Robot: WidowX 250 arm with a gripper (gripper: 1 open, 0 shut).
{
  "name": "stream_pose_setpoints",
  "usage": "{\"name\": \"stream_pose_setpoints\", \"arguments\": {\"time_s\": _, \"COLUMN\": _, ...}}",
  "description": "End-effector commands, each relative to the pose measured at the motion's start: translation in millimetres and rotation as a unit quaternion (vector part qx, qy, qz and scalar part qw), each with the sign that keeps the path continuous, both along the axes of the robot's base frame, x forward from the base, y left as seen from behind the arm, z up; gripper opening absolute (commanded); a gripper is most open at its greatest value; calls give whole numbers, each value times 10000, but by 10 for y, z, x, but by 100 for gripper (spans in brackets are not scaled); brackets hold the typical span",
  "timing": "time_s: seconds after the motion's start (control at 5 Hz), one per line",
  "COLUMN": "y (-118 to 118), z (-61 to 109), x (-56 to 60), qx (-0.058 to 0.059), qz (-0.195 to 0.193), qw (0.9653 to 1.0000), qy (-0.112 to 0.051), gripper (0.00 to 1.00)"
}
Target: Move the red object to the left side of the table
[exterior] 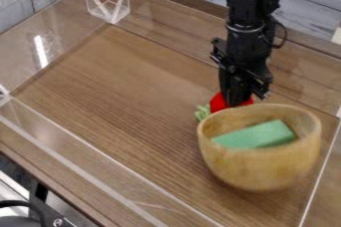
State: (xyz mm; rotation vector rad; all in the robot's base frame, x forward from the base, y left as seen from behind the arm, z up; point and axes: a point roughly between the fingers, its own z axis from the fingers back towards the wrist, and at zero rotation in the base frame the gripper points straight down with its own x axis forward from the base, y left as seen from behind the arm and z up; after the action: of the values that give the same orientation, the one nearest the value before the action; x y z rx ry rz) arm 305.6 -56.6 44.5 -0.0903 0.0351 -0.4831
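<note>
The bowl's far rim tips up against the red object at my gripper, so next I open, let the bowl settle and grip only the red object (pixel 218 103).
The red object (pixel 220 103), a small soft toy fruit with a green leafy stem (pixel 204 113), lies on the right half of the table (pixel 120 87), touching the far rim of a wooden bowl. My gripper (pixel 236 100) comes straight down onto it, its black fingers (pixel 244 94) drawn together over the fruit. The fingers hide the middle of the fruit, leaving red showing on both sides of the fingertips.
The round wooden bowl (pixel 220 156) sits tipped right in front of the fruit and holds a green block (pixel 253 134). Low clear acrylic walls (pixel 60 136) edge the tabletop. A clear angled piece (pixel 107 4) stands at the back left.
</note>
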Motion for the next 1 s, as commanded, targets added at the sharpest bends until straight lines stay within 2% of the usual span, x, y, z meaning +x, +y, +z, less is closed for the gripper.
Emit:
{"name": "stream_pose_setpoints", "arguments": {"time_s": 0.0, "y": -46, "z": 100, "x": 1, "qx": -64, "qz": -121, "qw": 9996, "qy": -262, "gripper": 0}}
{"name": "stream_pose_setpoints", "arguments": {"time_s": 0.4, "y": 46, "z": 110, "x": 208, "qx": -79, "qz": -66, "qw": 9991, "qy": -419, "gripper": 0}}
{"name": "stream_pose_setpoints", "arguments": {"time_s": 0.6, "y": 95, "z": 112, "x": 280, "qx": -114, "qz": -17, "qw": 9988, "qy": -471, "gripper": 100}}
{"name": "stream_pose_setpoints", "arguments": {"time_s": 0.8, "y": 150, "z": 110, "x": 341, "qx": -150, "qz": 41, "qw": 9986, "qy": -511, "gripper": 100}}
